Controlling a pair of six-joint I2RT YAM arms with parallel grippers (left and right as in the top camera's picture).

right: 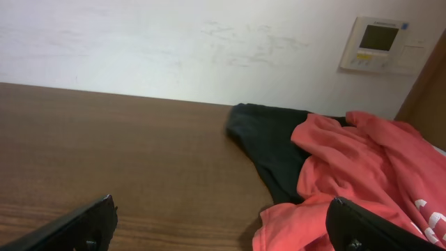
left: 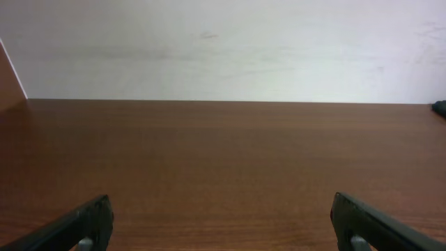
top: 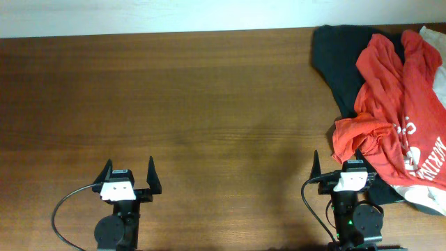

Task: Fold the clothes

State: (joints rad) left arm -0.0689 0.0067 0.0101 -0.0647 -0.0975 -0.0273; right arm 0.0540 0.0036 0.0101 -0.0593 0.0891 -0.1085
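My right gripper needs to close on the bunched corner (top: pixel 364 134) (right: pixel 315 215) of the red-orange T-shirt, where it pokes out past the black garment toward the middle of the table.
The red-orange T-shirt (top: pixel 394 104) with white lettering lies crumpled at the table's right side, on top of a black garment (top: pixel 341 59) and a white garment (top: pixel 426 197). It also shows in the right wrist view (right: pixel 348 174). My right gripper (top: pixel 339 162) is open at the front right, its right finger above the shirt's lower left hem. My left gripper (top: pixel 129 171) is open and empty at the front left, over bare table. In the left wrist view the two fingertips (left: pixel 221 223), wood, the white wall and a dark cloth edge show.
The brown wooden table (top: pixel 181 104) stretches left and centre. A white wall runs along the far edge, with a wall control panel (right: pixel 376 43) at the right. A cable (top: pixel 70 206) loops beside the left arm's base.
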